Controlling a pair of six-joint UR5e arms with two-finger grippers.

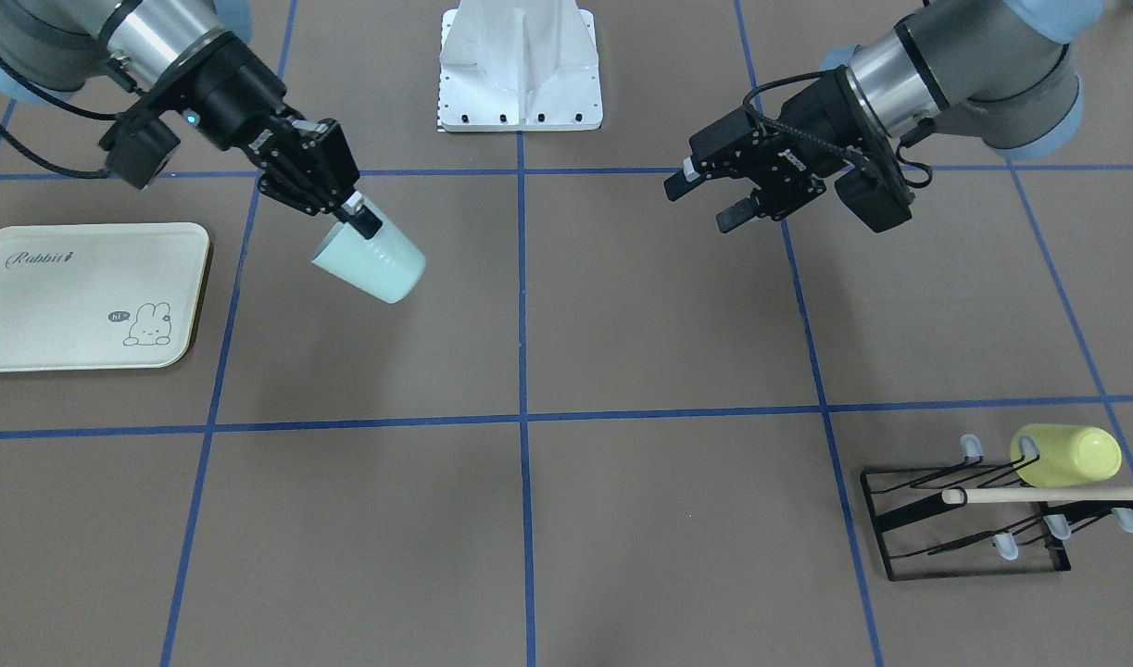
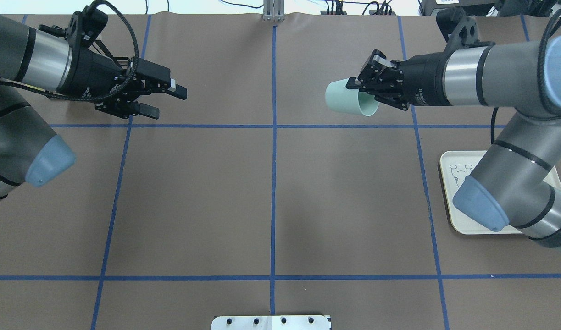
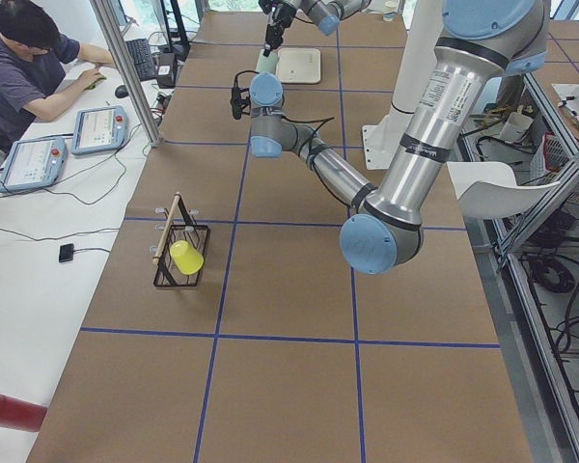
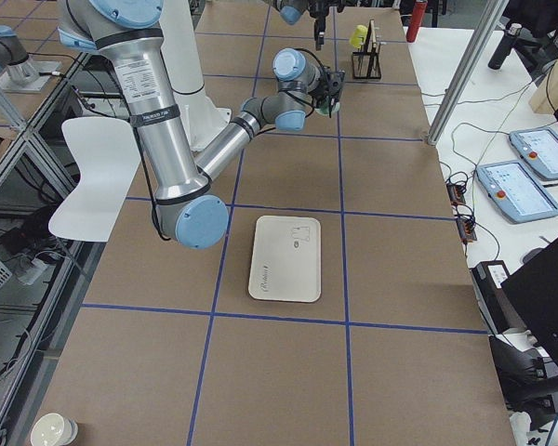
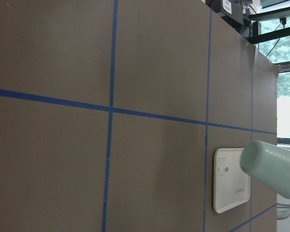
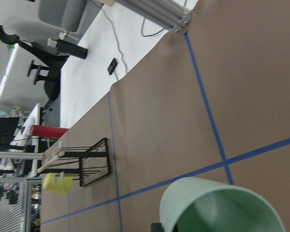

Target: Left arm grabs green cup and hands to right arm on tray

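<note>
The right gripper should set the mint-green cup, which hangs tilted above the table, on the cream tray [image 1: 99, 294] between the lettering and rabbit drawing.
The pale mint-green cup [image 1: 371, 261] hangs tilted on its side above the table, gripped at its rim by my right gripper [image 1: 360, 215], which is shut on it. In the overhead view the cup [image 2: 349, 97] points its base toward the table's middle, with the right gripper [image 2: 360, 85] at its mouth. My left gripper [image 2: 168, 101] is open and empty, well apart from the cup across the centre line; it also shows in the front view [image 1: 703, 202]. The cream tray [image 1: 84, 296] lies flat on the right arm's side, partly hidden under that arm overhead [image 2: 447, 183].
A black wire rack [image 1: 964, 509] with a yellow-green cup [image 1: 1066, 454] and a wooden rod [image 1: 1048, 496] stands on the left arm's side, near the operators' edge. The white robot base mount [image 1: 520, 65] sits at the centre. An operator sits beside the table in the left side view.
</note>
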